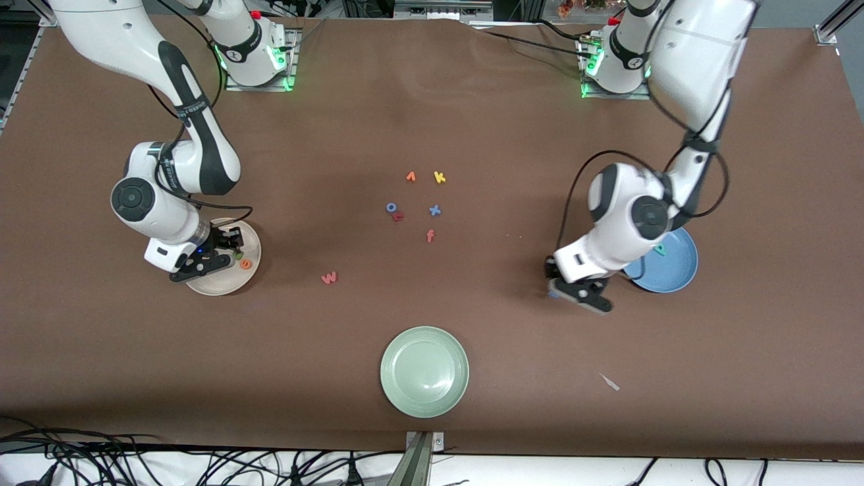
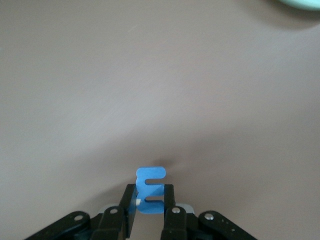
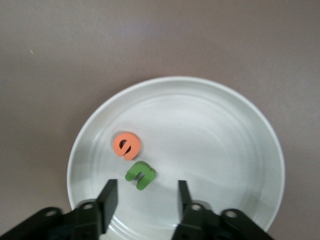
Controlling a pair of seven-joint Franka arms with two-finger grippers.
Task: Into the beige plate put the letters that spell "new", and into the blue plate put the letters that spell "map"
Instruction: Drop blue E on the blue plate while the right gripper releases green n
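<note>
I should release the blue m, now low over the bare table, with my left gripper between the teal p and the blue plate's back rim (image 1: 653,234).
My left gripper (image 1: 570,291) (image 2: 150,194) is shut on the blue m (image 1: 554,293) (image 2: 150,189), low over the bare table beside the blue plate (image 1: 675,273). A teal p (image 1: 661,250) lies in that plate, which the left arm partly covers. My right gripper (image 1: 219,255) (image 3: 147,192) hangs open over the beige plate (image 1: 223,287) (image 3: 215,150), nothing between its fingers. The orange e (image 1: 246,264) (image 3: 127,145) and the green n (image 1: 238,254) (image 3: 140,174) lie in the beige plate. The pinkish-red w (image 1: 329,277) lies on the table between the beige plate and the middle.
A pale green plate (image 1: 424,371) (image 2: 300,4) sits near the front edge. Loose letters lie mid-table: orange v (image 1: 410,177), yellow k (image 1: 439,177), blue o (image 1: 391,208), blue x (image 1: 435,210), red-orange f (image 1: 430,235). A small white scrap (image 1: 609,382) lies toward the left arm's end.
</note>
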